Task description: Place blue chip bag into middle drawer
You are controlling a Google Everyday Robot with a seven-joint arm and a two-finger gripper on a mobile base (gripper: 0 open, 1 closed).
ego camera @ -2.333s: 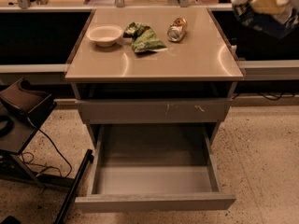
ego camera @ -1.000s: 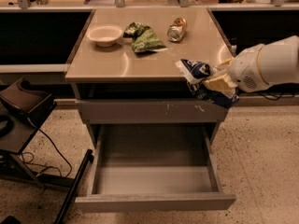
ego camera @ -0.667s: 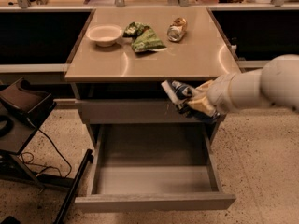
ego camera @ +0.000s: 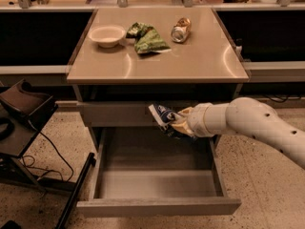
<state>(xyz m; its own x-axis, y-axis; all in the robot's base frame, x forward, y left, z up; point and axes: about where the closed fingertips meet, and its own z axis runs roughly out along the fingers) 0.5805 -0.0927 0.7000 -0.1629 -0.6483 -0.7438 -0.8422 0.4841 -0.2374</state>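
Observation:
Next, my gripper lets go of the blue chip bag on the middle drawer's bottom, toward the drawer's side (ego camera: 177,166) nearest my arm.
The blue chip bag (ego camera: 163,117), dark blue foil with white patches, is held in my gripper (ego camera: 177,123), which is shut on it. The white arm reaches in from the right. Bag and gripper hang above the back right part of the open middle drawer (ego camera: 157,205), in front of the shut drawer front above it. The drawer is pulled out wide and its smooth grey inside holds nothing.
On the tan cabinet top (ego camera: 190,61) stand a white bowl (ego camera: 107,34), a green chip bag (ego camera: 147,37) and a gold-and-silver can (ego camera: 180,29) lying on its side. A dark stand (ego camera: 21,106) with cables is at the left. Counters run along the back.
My arm has come down from the upper right, carrying the blue chip bag past the cabinet's right edge to in front of the drawers, above the open drawer.

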